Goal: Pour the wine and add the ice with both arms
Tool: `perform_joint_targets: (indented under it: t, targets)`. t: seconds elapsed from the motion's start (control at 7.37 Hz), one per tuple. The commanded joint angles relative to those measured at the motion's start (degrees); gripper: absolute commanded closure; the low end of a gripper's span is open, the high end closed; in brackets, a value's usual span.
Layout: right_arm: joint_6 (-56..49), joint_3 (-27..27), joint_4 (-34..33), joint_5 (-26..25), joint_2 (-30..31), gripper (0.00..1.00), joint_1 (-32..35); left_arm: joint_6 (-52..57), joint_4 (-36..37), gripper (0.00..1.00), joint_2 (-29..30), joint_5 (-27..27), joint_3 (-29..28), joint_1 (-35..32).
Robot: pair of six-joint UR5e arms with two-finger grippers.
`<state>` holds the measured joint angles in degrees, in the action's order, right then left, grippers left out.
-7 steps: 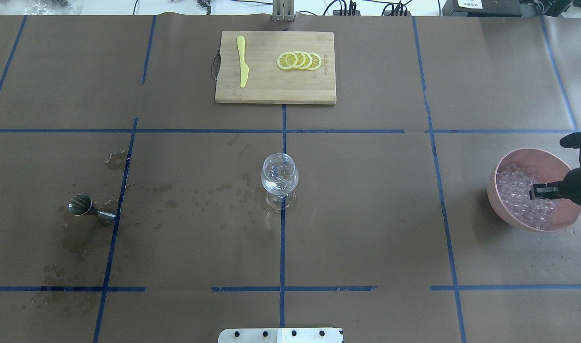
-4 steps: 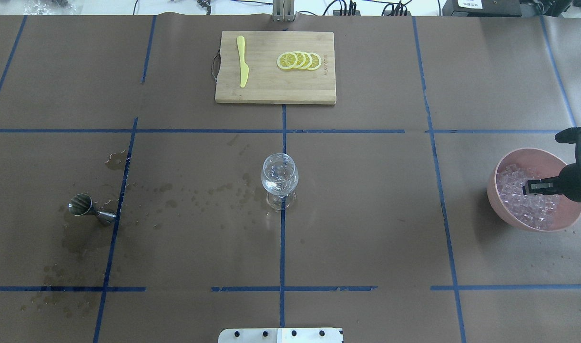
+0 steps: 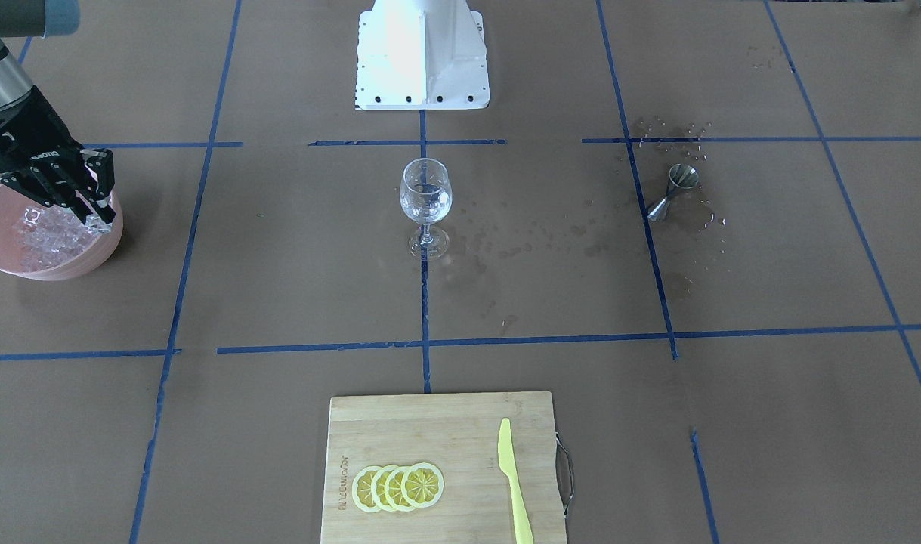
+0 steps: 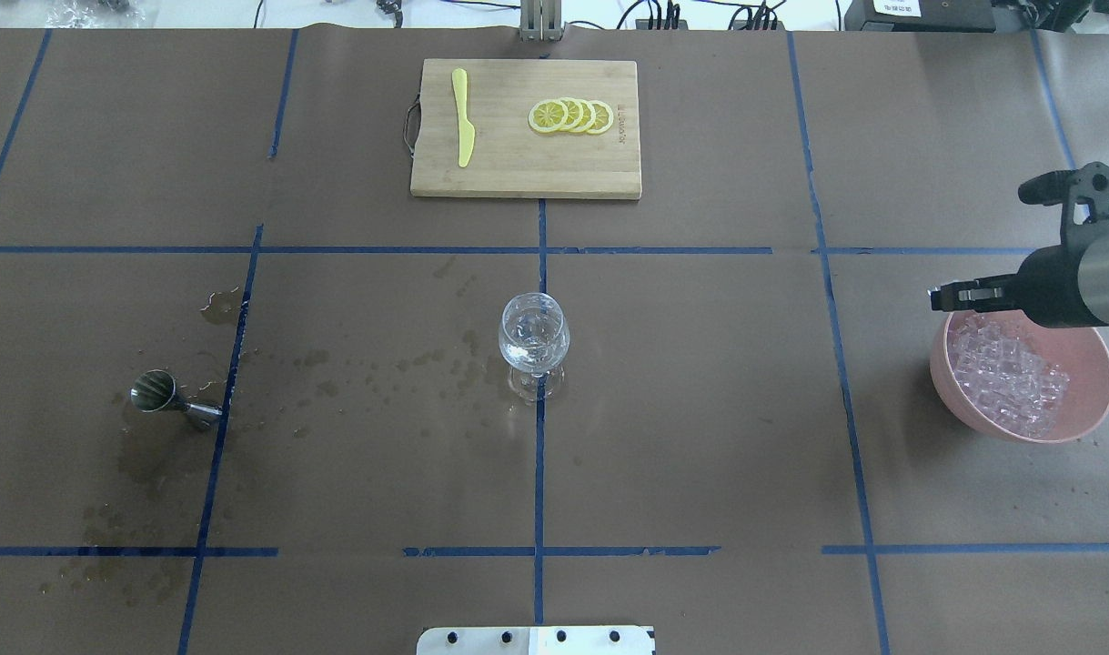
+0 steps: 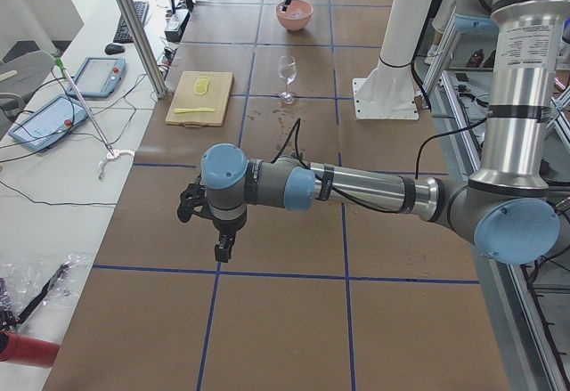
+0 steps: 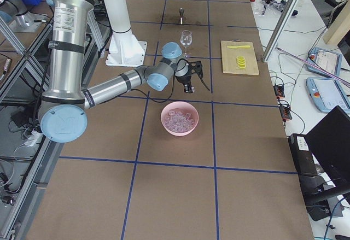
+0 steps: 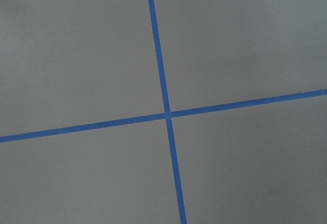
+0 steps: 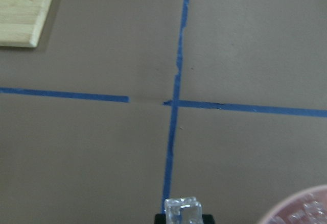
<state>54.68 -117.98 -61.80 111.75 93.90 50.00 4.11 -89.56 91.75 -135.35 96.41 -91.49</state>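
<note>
Next, my right gripper drops the ice cube into the stemmed wine glass (image 3: pixel 424 187).
A stemmed wine glass (image 4: pixel 534 341) stands at the table's centre. It shows in the front-facing view too, as the same glass (image 3: pixel 425 200). At the right, a pink bowl (image 4: pixel 1089 362) holds a heap of ice (image 4: pixel 1009 373). My right gripper (image 4: pixel 938 297) hovers above the bowl's far-left rim, shut on one ice cube (image 8: pixel 182 212). The front-facing view has this gripper (image 3: pixel 97 214) over the bowl (image 3: pixel 90 261). My left gripper (image 5: pixel 221 247) appears only in the exterior left view, high over bare table; I cannot tell its state.
A steel jigger (image 4: pixel 174 403) stands upright at the left among wet stains. A wooden cutting board (image 4: pixel 518 173) at the far side carries lemon slices (image 4: pixel 572 116) and a yellow knife (image 4: pixel 463 118). The white base block (image 3: pixel 422 57) sits at the robot's edge.
My right gripper has lifted out of the ice heap and moved left and toward the far side, now above the bowl's rim. The glass and jigger have not moved.
</note>
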Motion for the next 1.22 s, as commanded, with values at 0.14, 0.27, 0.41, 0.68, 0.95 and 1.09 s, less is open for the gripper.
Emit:
perform_joint_targets:
  t: [0.14,0.27,0.41,0.68,0.95,1.09]
  targets:
    - [9.78,0.03,-24.62,-4.57,-24.91,1.0,-7.14,-0.07,0.0,0.0,0.09,-0.09,0.0,0.0]
    - [16.01,0.03,-30.95,-10.09,-32.13,1.0,-12.5,0.02,0.0,0.0,0.09,-0.18,0.0,0.09]
    - [18.16,0.12,-36.32,-12.06,-38.29,1.0,-15.6,-0.07,0.0,0.0,0.09,-0.79,0.0,0.09]
    - [21.94,0.82,-42.68,-13.65,-44.66,1.0,-19.3,-0.07,0.0,0.0,0.09,-0.88,0.0,0.09]
    - [23.88,5.01,-47.61,-16.73,-50.8,1.0,-22.21,-0.07,0.0,0.0,0.09,-0.88,0.0,0.09]
    - [24.33,7.65,-48.59,-17.0,-53.1,1.0,-22.83,0.02,0.09,0.0,0.09,-0.88,0.0,0.09]
